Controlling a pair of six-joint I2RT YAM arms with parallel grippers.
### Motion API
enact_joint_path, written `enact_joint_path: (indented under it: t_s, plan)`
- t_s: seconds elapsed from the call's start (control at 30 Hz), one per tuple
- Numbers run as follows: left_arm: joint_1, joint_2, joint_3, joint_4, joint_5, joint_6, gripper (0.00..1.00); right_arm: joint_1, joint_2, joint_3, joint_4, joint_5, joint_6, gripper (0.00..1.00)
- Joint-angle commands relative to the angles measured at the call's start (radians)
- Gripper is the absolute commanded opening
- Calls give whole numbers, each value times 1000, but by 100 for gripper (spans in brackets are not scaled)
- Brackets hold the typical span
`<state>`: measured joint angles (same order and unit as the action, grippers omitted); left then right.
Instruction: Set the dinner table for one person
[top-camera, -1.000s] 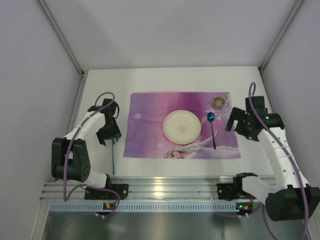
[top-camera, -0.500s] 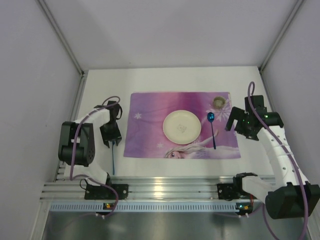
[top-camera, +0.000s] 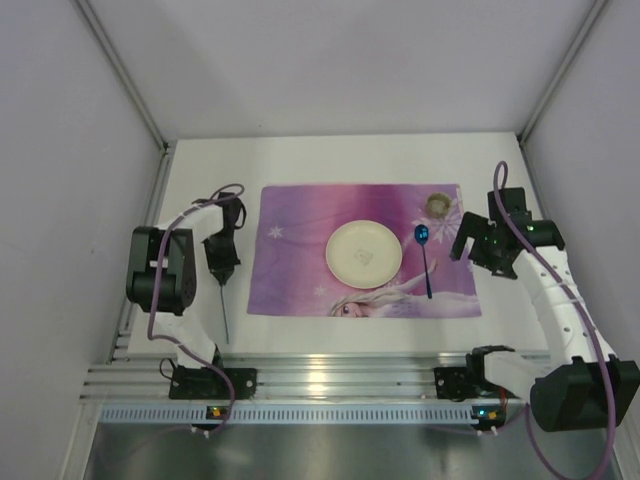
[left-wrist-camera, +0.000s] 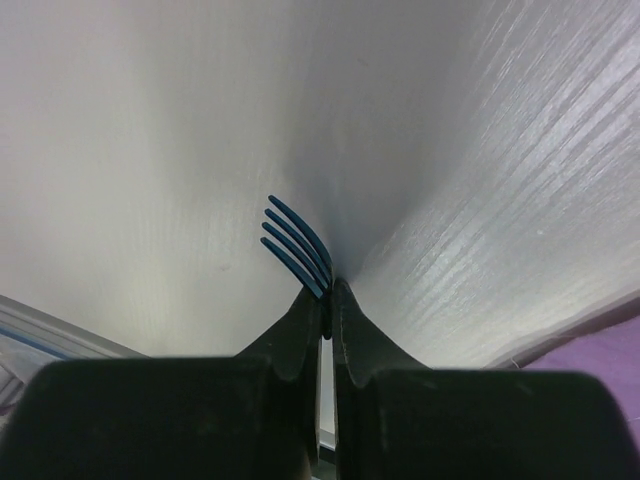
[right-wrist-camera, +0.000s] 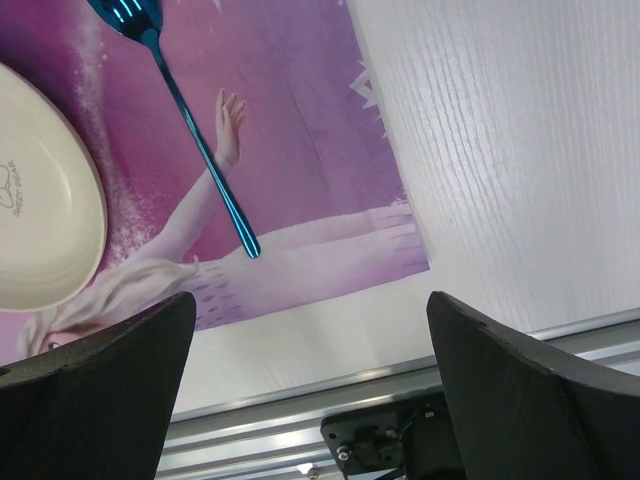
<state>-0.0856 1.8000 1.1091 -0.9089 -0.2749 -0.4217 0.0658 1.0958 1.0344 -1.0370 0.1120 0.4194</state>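
Observation:
The blue fork, still over the white dinner table, will leave my left gripper on the purple placemat (top-camera: 279, 261) beside the cream plate, opposite the blue spoon.
My left gripper (top-camera: 220, 274) is shut on a blue fork (top-camera: 224, 312) near its head, over the white dinner table (top-camera: 200, 180) just left of the purple placemat (top-camera: 300, 215). In the left wrist view the tines of the fork (left-wrist-camera: 298, 245) stick out past the closed left gripper (left-wrist-camera: 328, 292). A cream plate (top-camera: 364, 253) lies at the placemat's middle, with a blue spoon (top-camera: 426, 260) to its right. My right gripper (top-camera: 478, 250) hangs open and holds nothing beside the placemat's right edge. The right wrist view shows the spoon (right-wrist-camera: 195, 150), the plate (right-wrist-camera: 40, 220) and the wide right gripper (right-wrist-camera: 310, 300).
A small round cup (top-camera: 437, 204) stands on the placemat's back right corner. The ribbed aluminium rail (top-camera: 330, 375) runs along the near edge, with both arm bases on it. Grey walls close in the left, right and back.
My left gripper has come down onto the fork and shut on it; the fork's handle now slants slightly. The right arm has barely moved.

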Motion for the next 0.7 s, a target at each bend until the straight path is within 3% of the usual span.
enact_joint_path:
  t_s: [0.0, 0.2, 0.3, 0.43, 0.67]
  plan:
    - [14, 42, 58, 62, -43, 8, 0, 12, 13, 49, 31, 17, -5, 100]
    - [-55, 1, 254, -70, -92, 0, 0, 12, 36, 58, 46, 6, -2, 100]
    - [-166, 31, 394, -168, -200, -20, 0, 12, 53, 62, 55, 3, -2, 100]
    - [-316, 157, 583, -312, -262, -95, 0, 12, 64, 70, 58, 5, -5, 100]
    - [-398, 346, 730, -372, -259, -201, 0, 12, 39, 52, 52, 20, -13, 100]
